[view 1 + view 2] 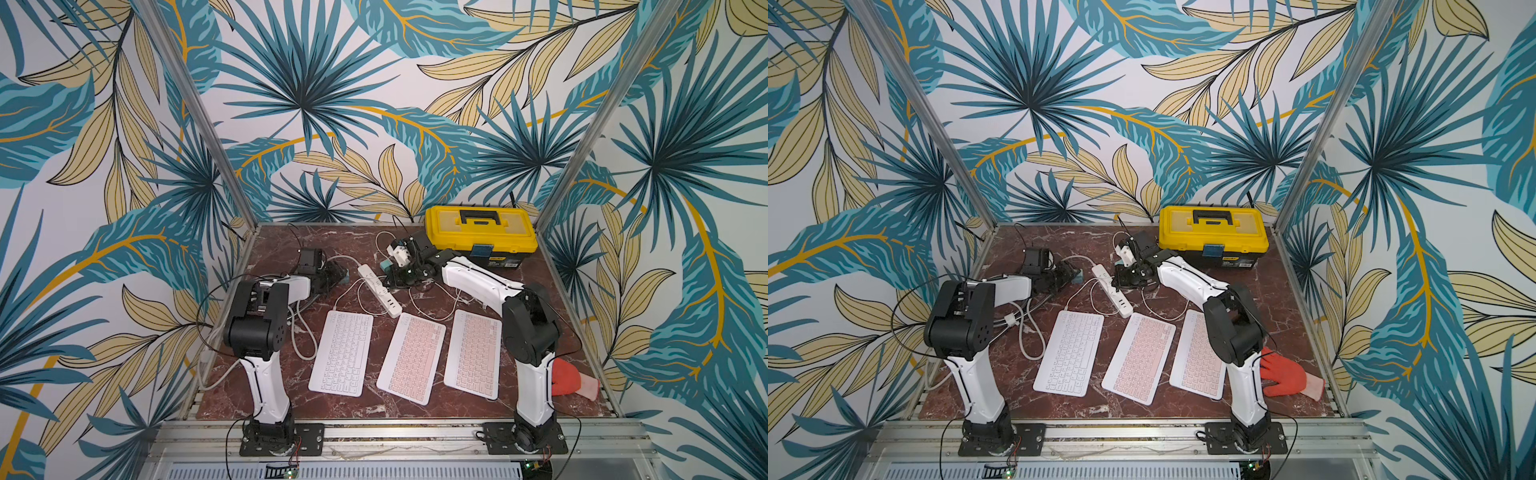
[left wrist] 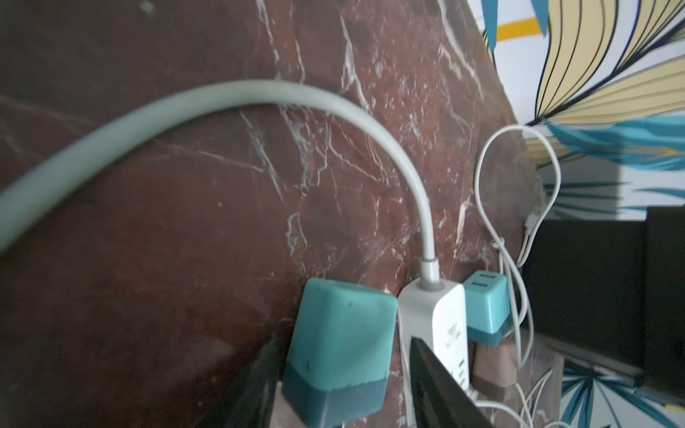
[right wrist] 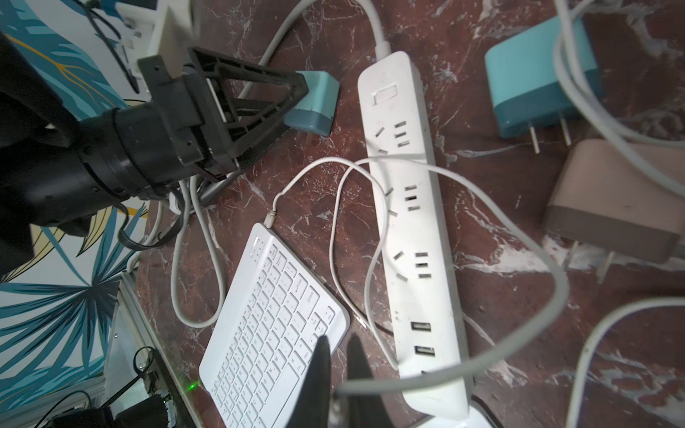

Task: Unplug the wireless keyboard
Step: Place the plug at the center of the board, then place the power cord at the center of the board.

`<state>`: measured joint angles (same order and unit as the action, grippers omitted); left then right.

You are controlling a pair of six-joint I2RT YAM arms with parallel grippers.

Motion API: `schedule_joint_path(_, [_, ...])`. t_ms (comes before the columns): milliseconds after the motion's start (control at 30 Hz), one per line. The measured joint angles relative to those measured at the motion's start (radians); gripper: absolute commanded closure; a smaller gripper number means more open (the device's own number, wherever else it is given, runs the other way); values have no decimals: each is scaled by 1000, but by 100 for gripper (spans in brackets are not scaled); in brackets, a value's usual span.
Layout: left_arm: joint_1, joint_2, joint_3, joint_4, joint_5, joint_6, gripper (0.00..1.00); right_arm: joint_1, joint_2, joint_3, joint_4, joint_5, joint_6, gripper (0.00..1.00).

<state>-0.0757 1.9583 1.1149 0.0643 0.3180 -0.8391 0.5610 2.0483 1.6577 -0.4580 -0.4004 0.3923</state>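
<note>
I will let go of the cable, as my right gripper holds it far from its plug, and take the plug (image 3: 270,219) with it while my left gripper steadies the white keyboard.
Three keyboards lie side by side in both top views: a white keyboard (image 1: 340,353) (image 3: 274,326) and two pink ones (image 1: 412,358) (image 1: 473,353). A thin white cable plug (image 3: 270,219) sits in the white keyboard's far corner. My left gripper (image 2: 344,341) (image 1: 332,275) is open, its fingers on either side of a teal charger (image 2: 341,333) (image 3: 315,100) that rests on the table beside the white power strip (image 1: 380,291) (image 3: 411,229). Above the strip's near end, my right gripper (image 3: 339,342) (image 1: 392,284) is shut on a white cable (image 3: 482,355).
A second teal charger (image 3: 537,74) and a beige charger (image 3: 611,200) lie unplugged beside the strip, among loose white cables. A yellow toolbox (image 1: 478,232) stands at the back right. A red glove (image 1: 1283,374) lies at the right edge.
</note>
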Motion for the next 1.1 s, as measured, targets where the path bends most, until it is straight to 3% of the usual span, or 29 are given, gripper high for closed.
schedule_joint_path(400, [18, -128, -108, -21, -3, -14, 31, 6, 87, 110, -78, 120, -26, 91])
schedule_joint_path(667, [-5, -380, -217, -69, -126, 14, 33, 84, 93, 206, -158, 148, -92, 90])
schedule_joint_path(833, [-56, -456, -250, -149, -212, 16, 34, 124, 132, 276, -174, 152, -101, 90])
schedule_joint_path(1100, [-101, -617, -449, -275, -327, -68, 40, 167, 272, 437, -222, 189, -59, 90])
